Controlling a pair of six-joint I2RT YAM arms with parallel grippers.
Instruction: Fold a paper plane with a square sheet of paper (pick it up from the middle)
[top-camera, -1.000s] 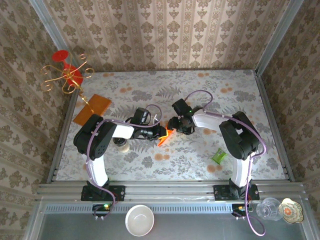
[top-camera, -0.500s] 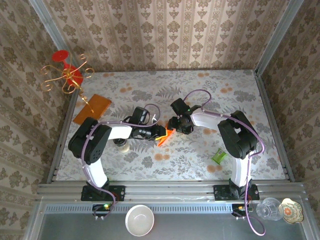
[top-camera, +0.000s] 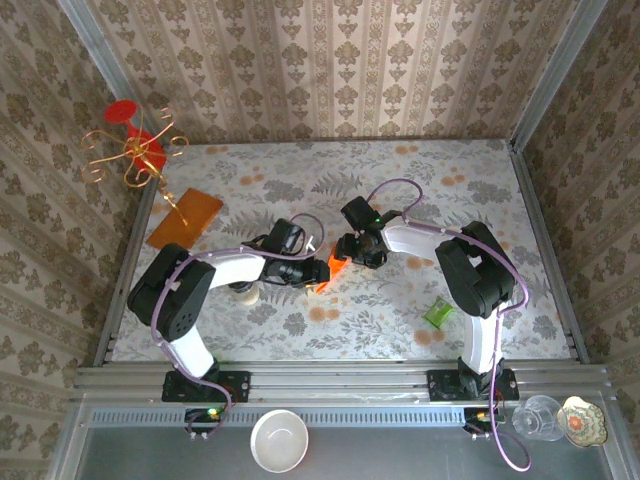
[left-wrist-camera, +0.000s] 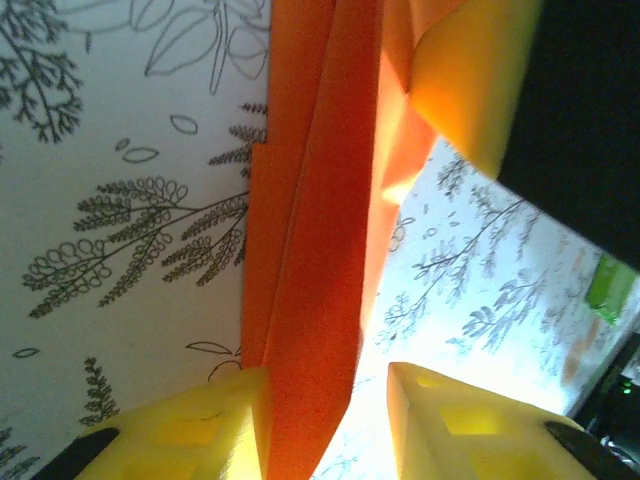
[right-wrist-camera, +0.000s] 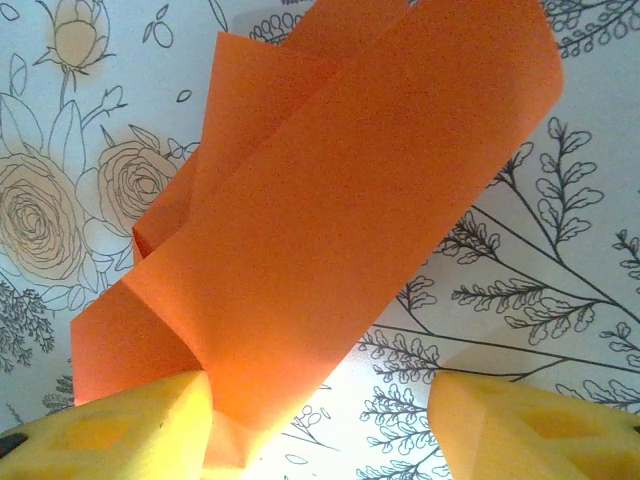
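The paper's upper flap is standing up off the layer below, so my left gripper should pinch the near end of the paper (left-wrist-camera: 312, 425) to bring the layers together.
The square sheet of paper (top-camera: 337, 266), bright red-orange and folded into a long creased shape, sits mid-table between both grippers. In the left wrist view the paper (left-wrist-camera: 320, 250) runs up from between the yellow fingers. It leans on the left finger (left-wrist-camera: 215, 420), with a gap to the right one. My left gripper (top-camera: 322, 270) (left-wrist-camera: 330, 385) is open. In the right wrist view the paper (right-wrist-camera: 330, 230) touches the left finger (right-wrist-camera: 130, 430), far from the other. My right gripper (top-camera: 347, 256) (right-wrist-camera: 320, 390) is part open.
A duller amber-orange sheet (top-camera: 185, 218) lies at the far left beside a gold wire stand (top-camera: 135, 150). A green object (top-camera: 437, 312) lies on the table near the right arm. A white bowl (top-camera: 279, 440) and a glass (top-camera: 540, 418) sit off the front edge.
The left gripper has opened from a shut grip on the paper. The left arm's elbow has swung further left, and the paper shows in about the same place between the grippers.
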